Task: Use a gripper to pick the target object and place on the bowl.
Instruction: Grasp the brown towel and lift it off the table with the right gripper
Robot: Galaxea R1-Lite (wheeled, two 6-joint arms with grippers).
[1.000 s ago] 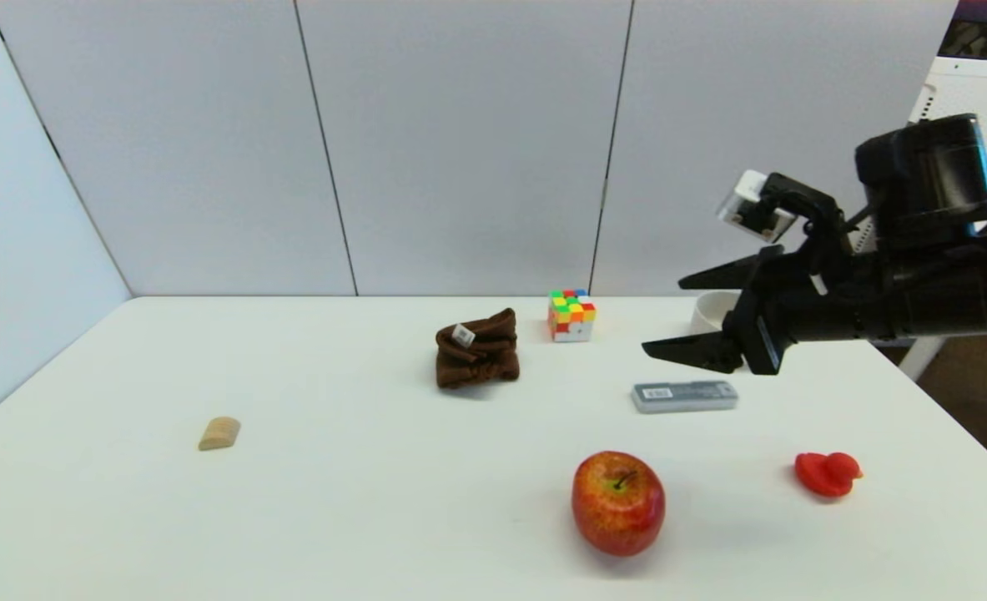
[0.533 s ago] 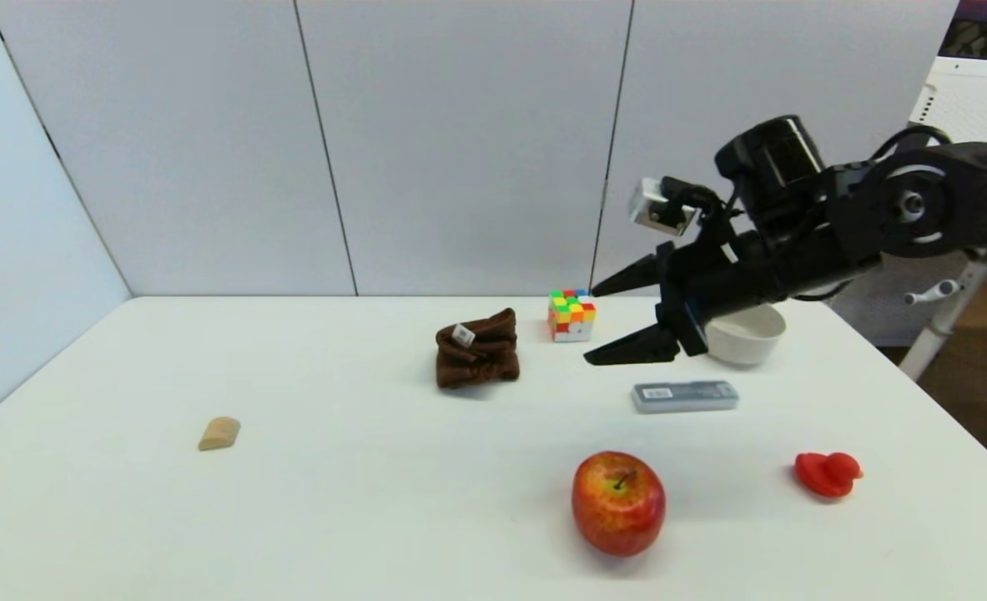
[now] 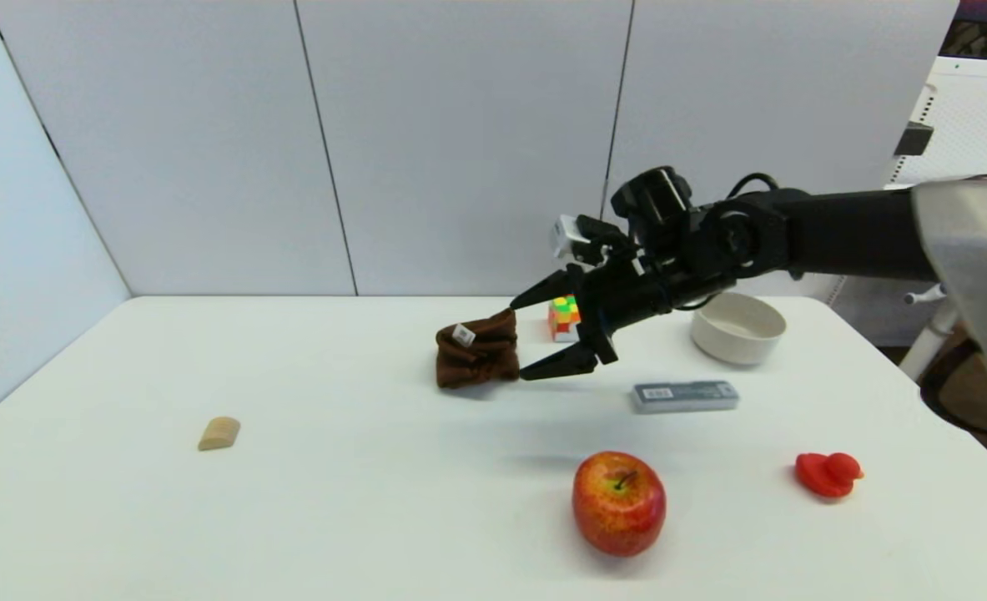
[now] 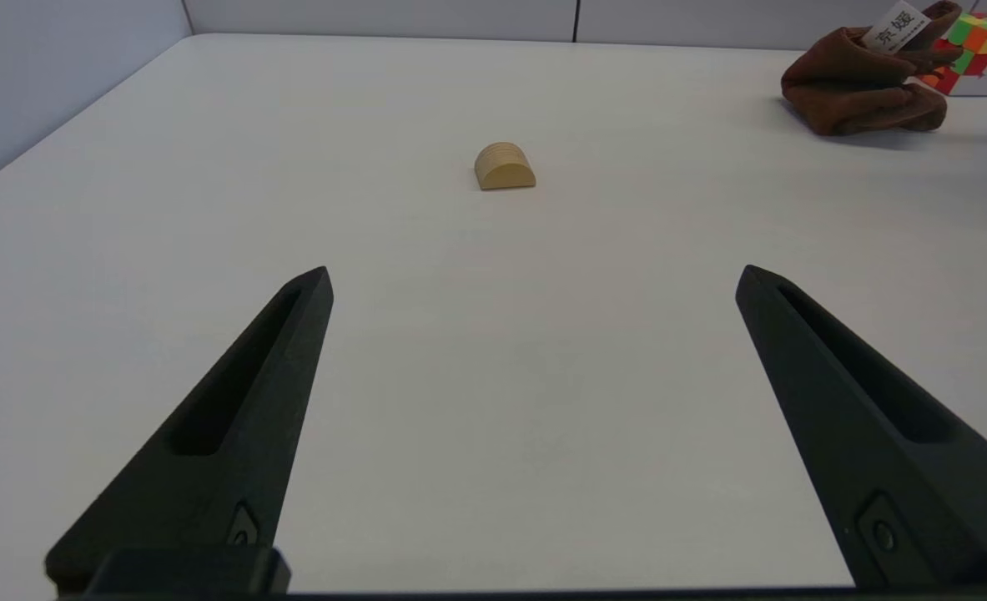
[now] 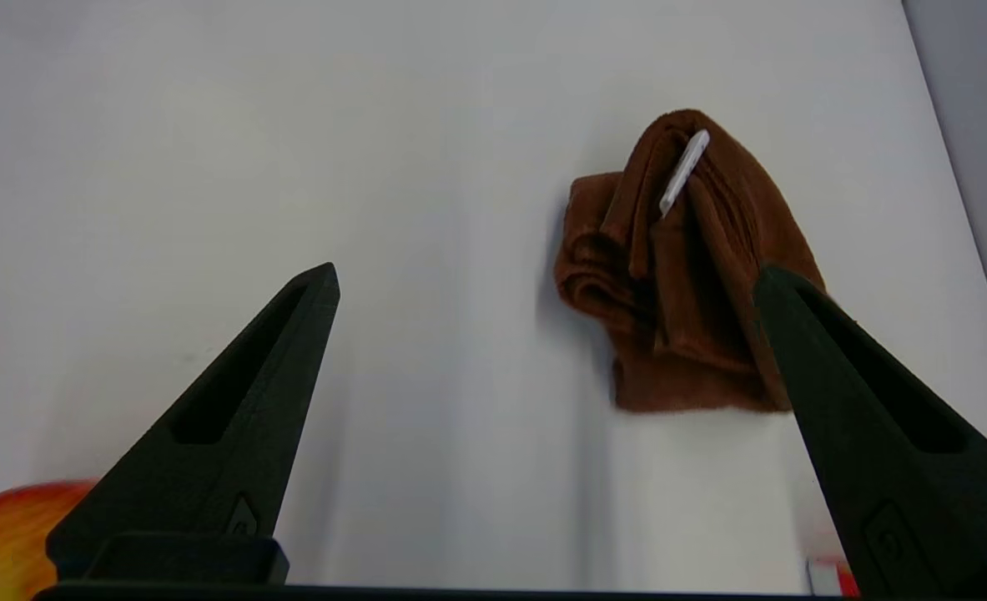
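The dark brown cloth bundle has folds at one end. My right gripper will close on it, across the folds at the bundle's end (image 3: 501, 346) (image 5: 717, 319) nearest the puzzle cube.
The dark brown cloth bundle (image 3: 476, 349) with a small white tag lies on the white table (image 3: 334, 501) at mid-back; it also shows in the right wrist view (image 5: 681, 267) and in the left wrist view (image 4: 864, 83). My right gripper (image 3: 520, 338) is open and empty, hovering just right of the bundle, fingers spread one above the other; in its own view (image 5: 543, 280) one finger overlaps the cloth's edge. The off-white bowl (image 3: 738, 327) stands at the back right, behind the right arm. My left gripper (image 4: 533, 280) is open and empty over bare table, out of the head view.
A colourful puzzle cube (image 3: 564, 317) sits behind the right gripper. A grey flat case (image 3: 685, 396) lies right of it. A red apple (image 3: 618, 502) and a red toy duck (image 3: 828, 473) are at the front right. A small wooden block (image 3: 219, 433) lies at the left.
My right arm has swung leftward and down from the far right, past the bowl and cube, and its open gripper has come up beside the brown bundle. The objects have not moved.
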